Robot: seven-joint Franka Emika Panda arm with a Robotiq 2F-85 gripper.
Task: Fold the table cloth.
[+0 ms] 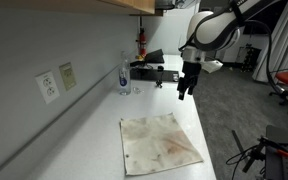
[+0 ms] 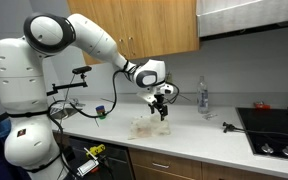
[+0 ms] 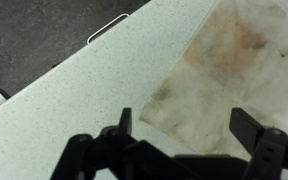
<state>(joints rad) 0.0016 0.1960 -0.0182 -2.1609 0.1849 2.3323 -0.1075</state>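
My gripper is going to close on the table cloth's far corner [image 1: 171, 114] [image 3: 144, 116], the one nearer the dark floor, since the fold starts from that corner.
The table cloth [image 1: 161, 142] is a thin off-white sheet with reddish-brown stains. It lies flat on the light countertop [image 1: 94, 130] in both exterior views [image 2: 149, 126]. In the wrist view the cloth [image 3: 224, 75] fills the right half, one corner towards the fingers. My gripper [image 1: 185, 91] hangs above the counter, beyond the cloth's far edge, fingers down. It also shows in an exterior view [image 2: 163, 113]. In the wrist view its two fingers [image 3: 182, 125] are wide apart with nothing between them, above the cloth's corner.
A clear bottle [image 1: 124, 76] and a small, low clear item are by the wall; the bottle also shows in an exterior view [image 2: 202, 98]. A wall outlet [image 1: 48, 86] is on the wall. A stovetop [image 2: 274, 130] lies at the counter's end. The counter edge [image 3: 84, 45] borders dark floor.
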